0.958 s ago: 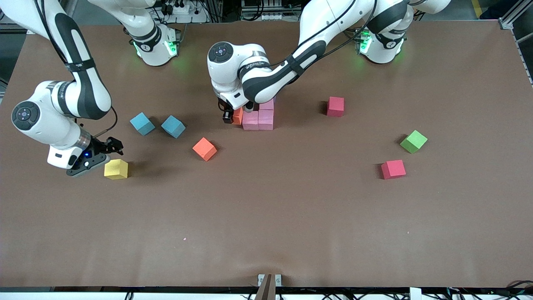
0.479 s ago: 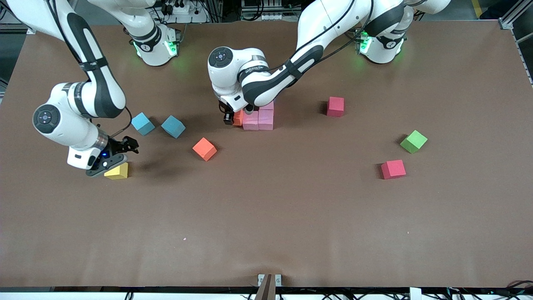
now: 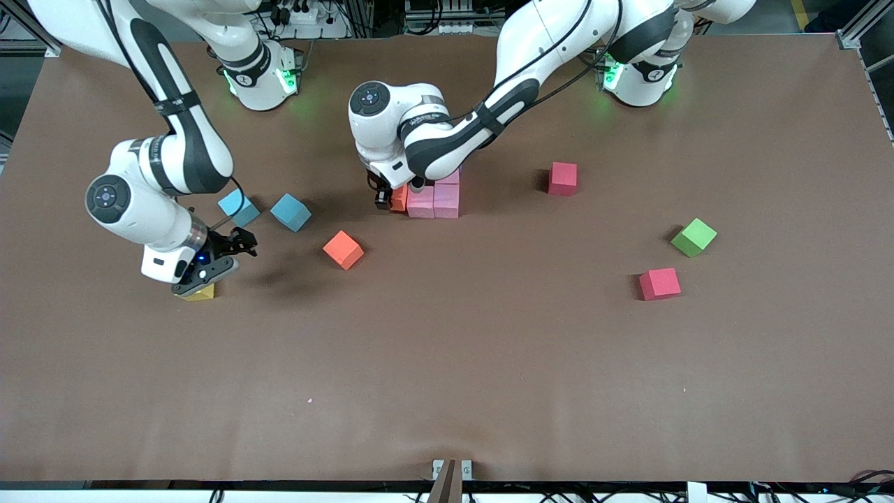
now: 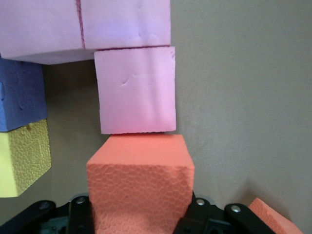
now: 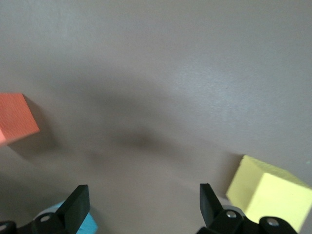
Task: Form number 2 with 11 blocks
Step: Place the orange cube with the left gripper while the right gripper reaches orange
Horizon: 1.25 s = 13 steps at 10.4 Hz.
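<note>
Next, I let go of the orange block with my left gripper on the table (image 3: pixel 398 207) (image 4: pixel 146 163), against the pink block at the end of the cluster.
My left gripper (image 3: pixel 383 197) is shut on an orange block (image 3: pixel 399 198) (image 4: pixel 140 180), which it holds right against a pink block (image 4: pixel 136 90) of the started number 2. Three pink blocks (image 3: pixel 433 201) show in that cluster. In the left wrist view a blue block (image 4: pixel 19 95) and a yellow block (image 4: pixel 22 158) sit beside them; the arm hides these in the front view. My right gripper (image 3: pixel 241 246) (image 5: pixel 141 207) is open and empty, well above the table beside a loose yellow block (image 3: pixel 200 293) (image 5: pixel 270 192). Another orange block (image 3: pixel 343 249) (image 5: pixel 17 117) lies loose.
Two light blue cubes (image 3: pixel 290 212) (image 3: pixel 234 205) lie close to the right wrist. Toward the left arm's end of the table lie a red cube (image 3: pixel 563 178), a green cube (image 3: pixel 693 237) and another red cube (image 3: pixel 659 283).
The right arm has swung toward the table's middle and now covers most of the loose yellow block. The left gripper has stayed nearly still with the orange block.
</note>
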Tool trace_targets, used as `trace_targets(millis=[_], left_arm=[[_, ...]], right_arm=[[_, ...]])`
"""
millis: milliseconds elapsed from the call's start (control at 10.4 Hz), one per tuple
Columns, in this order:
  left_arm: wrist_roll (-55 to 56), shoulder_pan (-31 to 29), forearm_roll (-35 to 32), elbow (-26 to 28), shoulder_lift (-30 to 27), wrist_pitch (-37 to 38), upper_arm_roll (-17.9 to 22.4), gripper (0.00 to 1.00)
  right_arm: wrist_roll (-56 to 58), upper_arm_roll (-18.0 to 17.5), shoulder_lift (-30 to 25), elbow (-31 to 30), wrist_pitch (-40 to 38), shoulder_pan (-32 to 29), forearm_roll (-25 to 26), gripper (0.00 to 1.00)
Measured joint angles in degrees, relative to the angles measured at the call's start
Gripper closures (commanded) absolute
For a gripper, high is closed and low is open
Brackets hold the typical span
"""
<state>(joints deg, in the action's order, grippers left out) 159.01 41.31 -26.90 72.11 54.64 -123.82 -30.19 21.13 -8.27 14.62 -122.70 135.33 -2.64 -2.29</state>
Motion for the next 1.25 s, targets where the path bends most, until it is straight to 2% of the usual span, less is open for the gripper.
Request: trace_targets(millis=[479,767,958,1054,1246], left_arm=[[0.1,1.0,0.0,0.0,1.0,-2.0,2.0,0.49],[0.2,1.5,0.0,0.0,1.5,-2.1,2.5,0.47],[0.2,1.6,0.0,0.0,1.8,-2.1,2.6,0.45],[0.2,1.6,0.0,0.0,2.0,-2.2,2.6,0.35],[0.2,1.6,0.0,0.0,2.1,-2.2,2.6,0.00]], right_arm=[[-3.7,-0.4,1.1,0.0,0.5,0.8,-0.3,0.00],[-10.3,-0.6,1.4,0.0,1.0,3.9,-0.7,0.00],[-9.5,-0.9,2.2,0.0,1.2,5.0,-0.4,0.00],[-9.0,-1.2,2.7,0.0,1.5,5.1,-0.4,0.00],[-8.5,-1.6,2.9,0.0,1.6,5.1,-0.4,0.00]])
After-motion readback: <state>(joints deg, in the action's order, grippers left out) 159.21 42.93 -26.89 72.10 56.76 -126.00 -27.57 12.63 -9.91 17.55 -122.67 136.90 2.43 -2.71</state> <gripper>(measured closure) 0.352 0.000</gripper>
